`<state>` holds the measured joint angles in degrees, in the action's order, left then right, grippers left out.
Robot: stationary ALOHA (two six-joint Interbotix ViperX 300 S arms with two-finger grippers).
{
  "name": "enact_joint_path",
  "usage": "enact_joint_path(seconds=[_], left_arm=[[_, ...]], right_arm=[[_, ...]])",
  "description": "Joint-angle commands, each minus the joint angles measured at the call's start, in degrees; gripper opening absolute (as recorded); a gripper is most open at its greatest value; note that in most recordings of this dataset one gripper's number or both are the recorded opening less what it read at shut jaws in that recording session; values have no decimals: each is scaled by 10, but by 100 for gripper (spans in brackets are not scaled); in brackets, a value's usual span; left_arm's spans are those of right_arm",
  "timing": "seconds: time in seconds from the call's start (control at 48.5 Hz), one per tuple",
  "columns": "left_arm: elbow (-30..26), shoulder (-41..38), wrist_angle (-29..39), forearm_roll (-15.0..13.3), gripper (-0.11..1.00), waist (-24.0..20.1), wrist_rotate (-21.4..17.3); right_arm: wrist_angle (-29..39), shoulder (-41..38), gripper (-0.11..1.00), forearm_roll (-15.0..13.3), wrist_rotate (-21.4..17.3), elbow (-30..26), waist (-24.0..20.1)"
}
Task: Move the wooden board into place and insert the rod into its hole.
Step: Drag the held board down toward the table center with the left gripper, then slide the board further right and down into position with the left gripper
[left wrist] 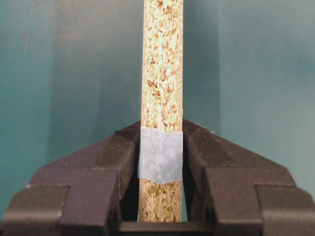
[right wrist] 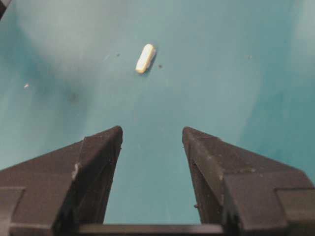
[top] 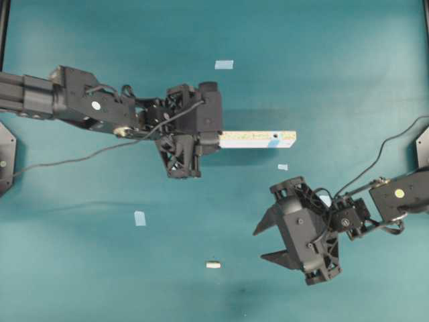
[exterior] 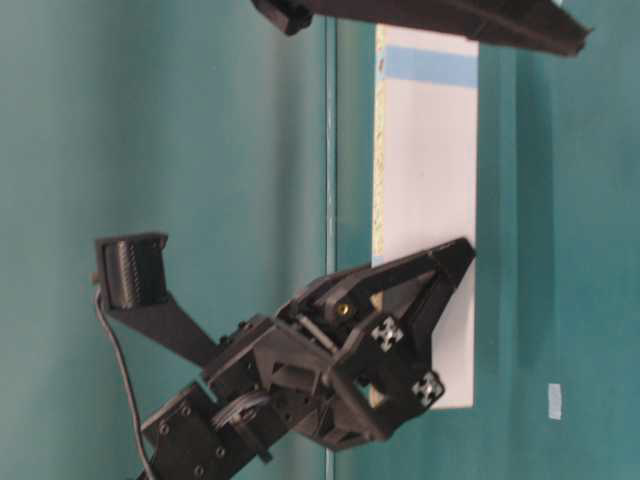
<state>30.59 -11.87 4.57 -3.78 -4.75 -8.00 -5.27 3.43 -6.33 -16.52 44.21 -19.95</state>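
The wooden board, now held on its long edge, will be let go by my left gripper on the teal table [top: 246, 155] beside the small blue tape square nearest my right gripper.
The wooden board [top: 258, 139] is held on its long edge, speckled chipboard edge up, with a small dark hole [top: 273, 143] near its right end. My left gripper [top: 213, 139] is shut on the board's left end. In the left wrist view the fingers [left wrist: 123, 147] press both faces of the board [left wrist: 162, 59] at a blue tape patch [left wrist: 160, 155]. The table-level view shows its white face [exterior: 430, 200]. The rod [top: 213, 264], a short cream peg, lies flat on the table. My right gripper [top: 260, 243] is open and empty, to the right of the rod [right wrist: 145, 58], which lies ahead of the fingertips [right wrist: 152, 130].
Flat blue tape squares lie on the teal table at the top [top: 224, 64], lower left [top: 139, 218] and just under the board's right end [top: 283, 167]. A cable [top: 67, 161] trails from the left arm. Black mounts sit at both side edges.
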Motion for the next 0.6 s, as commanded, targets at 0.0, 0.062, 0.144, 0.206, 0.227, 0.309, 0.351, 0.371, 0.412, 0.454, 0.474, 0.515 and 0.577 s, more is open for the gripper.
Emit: enact_joint_path(seconds=[0.0,0.062,0.144,0.206,0.227,0.309,0.351,0.371,0.412,0.454,0.474,0.515,0.577], left_arm=[[-27,3,-6,-1,21,7,6],[-35,-3,-6,-1,21,11,12],[-43,-8,-6,-1,21,18,38],[-43,-11,-6,-1,21,22,60],[-43,-12,-6,-1,21,24,68],[-40,-13,-6,1,21,32,83],[-40,-13,-6,1,21,36,85],[-40,-13,-6,1,21,39,85],[-38,-13,-6,1,21,43,87],[-36,-13,-5,1,21,47,88],[-35,-13,-5,1,21,50,88],[-33,-13,-4,1,21,52,88],[-28,-12,-4,1,21,53,88]], right_arm=[[-2,14,62,0,-2,-4,-3],[-2,14,62,-1,-3,-3,-3],[-2,15,62,-1,-3,-1,-3],[-2,14,62,-1,-3,-1,-3],[-3,15,62,-1,-3,-1,-3],[-3,14,62,-1,-3,-1,-3],[-3,14,62,-1,-3,-1,-3],[-3,14,62,-2,-3,-1,-3],[-4,14,62,-2,-3,-1,-3],[-3,14,62,-1,-3,-1,-3],[-3,14,62,-2,-3,-1,-4],[-3,14,62,-1,-3,-1,-3],[-3,14,62,-1,-3,-1,-3]])
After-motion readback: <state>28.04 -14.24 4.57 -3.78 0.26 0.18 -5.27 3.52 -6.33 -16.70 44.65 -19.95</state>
